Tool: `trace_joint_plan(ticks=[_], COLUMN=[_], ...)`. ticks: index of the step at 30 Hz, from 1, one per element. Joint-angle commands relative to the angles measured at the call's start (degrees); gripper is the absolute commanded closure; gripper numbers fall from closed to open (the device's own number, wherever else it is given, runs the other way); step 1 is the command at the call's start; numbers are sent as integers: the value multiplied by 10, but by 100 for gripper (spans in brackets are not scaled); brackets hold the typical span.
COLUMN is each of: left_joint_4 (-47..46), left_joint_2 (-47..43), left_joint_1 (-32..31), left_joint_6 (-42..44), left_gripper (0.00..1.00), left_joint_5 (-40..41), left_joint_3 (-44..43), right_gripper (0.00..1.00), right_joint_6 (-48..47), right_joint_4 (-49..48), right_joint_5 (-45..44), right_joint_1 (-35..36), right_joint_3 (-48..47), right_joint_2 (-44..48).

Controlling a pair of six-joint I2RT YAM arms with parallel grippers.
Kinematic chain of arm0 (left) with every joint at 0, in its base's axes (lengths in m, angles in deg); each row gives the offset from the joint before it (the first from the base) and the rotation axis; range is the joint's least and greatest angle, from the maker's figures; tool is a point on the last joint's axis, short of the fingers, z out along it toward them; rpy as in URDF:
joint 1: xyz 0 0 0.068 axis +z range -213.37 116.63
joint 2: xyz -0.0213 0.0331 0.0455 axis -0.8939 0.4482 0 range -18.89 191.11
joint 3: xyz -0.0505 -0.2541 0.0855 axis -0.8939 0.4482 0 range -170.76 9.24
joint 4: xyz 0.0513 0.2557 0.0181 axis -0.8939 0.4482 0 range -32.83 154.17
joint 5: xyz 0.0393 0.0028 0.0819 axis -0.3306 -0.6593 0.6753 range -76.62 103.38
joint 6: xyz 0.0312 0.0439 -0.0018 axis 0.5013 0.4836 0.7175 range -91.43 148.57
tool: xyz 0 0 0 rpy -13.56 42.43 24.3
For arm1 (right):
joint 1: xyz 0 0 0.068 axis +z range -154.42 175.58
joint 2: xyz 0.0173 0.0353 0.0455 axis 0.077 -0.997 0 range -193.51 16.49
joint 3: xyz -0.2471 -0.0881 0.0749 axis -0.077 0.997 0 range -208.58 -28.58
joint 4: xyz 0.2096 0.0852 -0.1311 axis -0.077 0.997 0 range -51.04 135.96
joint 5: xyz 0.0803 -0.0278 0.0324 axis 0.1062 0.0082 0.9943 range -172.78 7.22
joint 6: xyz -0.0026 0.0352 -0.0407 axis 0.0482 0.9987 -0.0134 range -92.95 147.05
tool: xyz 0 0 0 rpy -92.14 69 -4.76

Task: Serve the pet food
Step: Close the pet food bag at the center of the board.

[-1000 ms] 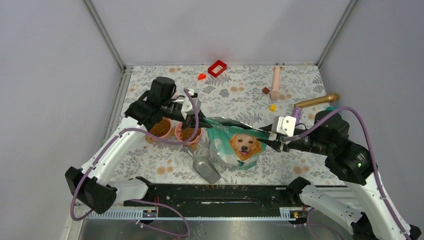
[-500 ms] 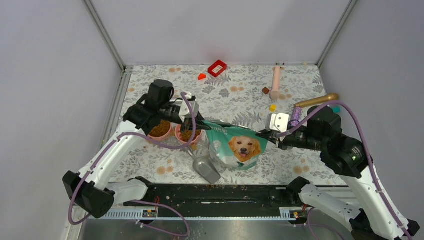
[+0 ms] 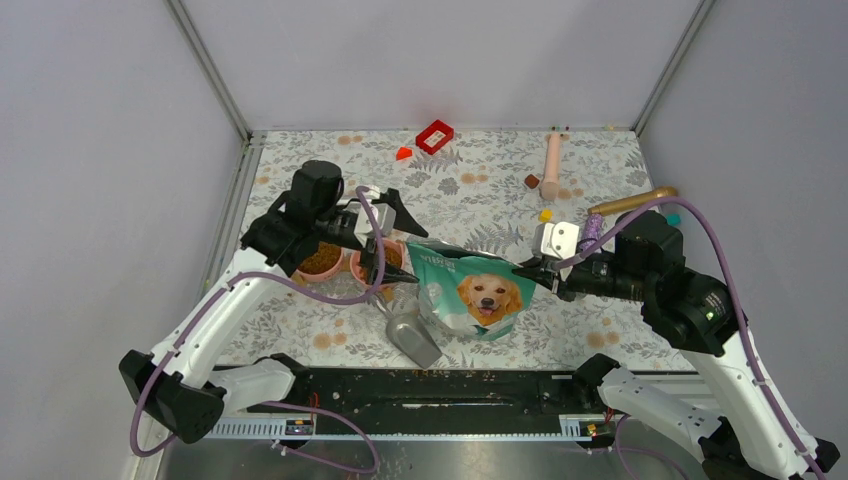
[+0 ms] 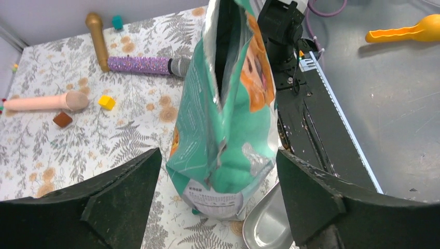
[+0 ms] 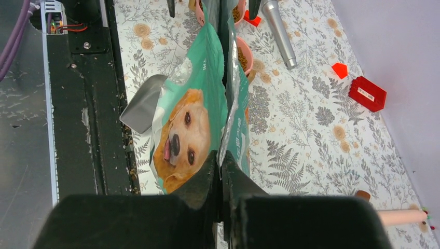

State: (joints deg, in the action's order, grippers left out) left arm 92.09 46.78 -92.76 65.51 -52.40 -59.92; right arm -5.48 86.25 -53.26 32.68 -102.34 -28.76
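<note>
The pouch's opening gapes by the robot's left gripper, so next the left gripper pinches that loose corner [image 4: 210, 176] of the pouch before the right gripper presses along the pouch's top edge.
The teal-green and white pouch [image 3: 473, 293] with the dog's face stands upright mid-table, its top open [image 4: 224, 46]. My right gripper [image 3: 528, 268] is shut on the pouch's right top edge [image 5: 220, 155]. My left gripper [image 3: 392, 238] hangs open just left of the pouch. Its fingers [image 4: 129, 187] stand on either side of the pouch's side gusset [image 4: 223, 171] without touching it. Brown pet food [image 3: 318, 259] fills two pink bowls [image 3: 300, 272] under the left arm, and both bowls show in the right wrist view. Whatever is inside the pouch is hidden.
A metal scoop [image 3: 412, 336] lies in front of the pouch, by the black rail [image 3: 430, 390]. At the back lie red blocks [image 3: 434, 136], a pink stick [image 3: 551, 165], a gold stick [image 3: 632, 201], a glittery purple microphone [image 4: 145, 65] and yellow [image 3: 545, 214] and brown [image 3: 531, 181] blocks.
My left gripper has let go of the pouch's left top corner, opened wide and drawn back a little. My right gripper has closed on the pouch's right edge and holds it.
</note>
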Motion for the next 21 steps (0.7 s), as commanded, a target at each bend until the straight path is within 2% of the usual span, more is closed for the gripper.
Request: trace_joint_plan(ticks=[1, 5, 9, 12, 13, 16, 19, 20, 21], left_joint_4=[-88, -143, -198, -241, -243, -238, -218, -209, -194], left_joint_2=[-11, -4, -5, -13, -16, -22, -29, -33, -37], left_joint_1=[-20, -37, -56, -67, -69, -76, -76, -76, -76], left_joint_6=[-53, -97, -133, -155, -147, -133, -115, -110, -97], left_gripper=[16, 15, 16, 20, 25, 51, 92, 100, 100], left_joint_5=[-6, 7, 56, 90, 89, 91, 95, 97, 97], left_joint_3=[1, 3, 15, 30, 33, 36, 35, 35, 33], right_gripper=[100, 100, 100, 100, 100, 100, 100, 100, 100], right_joint_6=[25, 31, 45, 49, 51, 50, 49, 49, 48], right_joint_4=[-53, -60, -70, -73, -76, -78, -77, -76, -73], right_joint_5=[14, 16, 7, 2, -1, -5, -22, -32, -38], right_joint_1=[-1, -1, -1, -1, -1, -1, -1, -1, -1], right_joint_3=[-14, -9, -4, -1, 1, 3, 7, 10, 12], right_joint_2=[1, 1, 8, 14, 17, 20, 25, 27, 30])
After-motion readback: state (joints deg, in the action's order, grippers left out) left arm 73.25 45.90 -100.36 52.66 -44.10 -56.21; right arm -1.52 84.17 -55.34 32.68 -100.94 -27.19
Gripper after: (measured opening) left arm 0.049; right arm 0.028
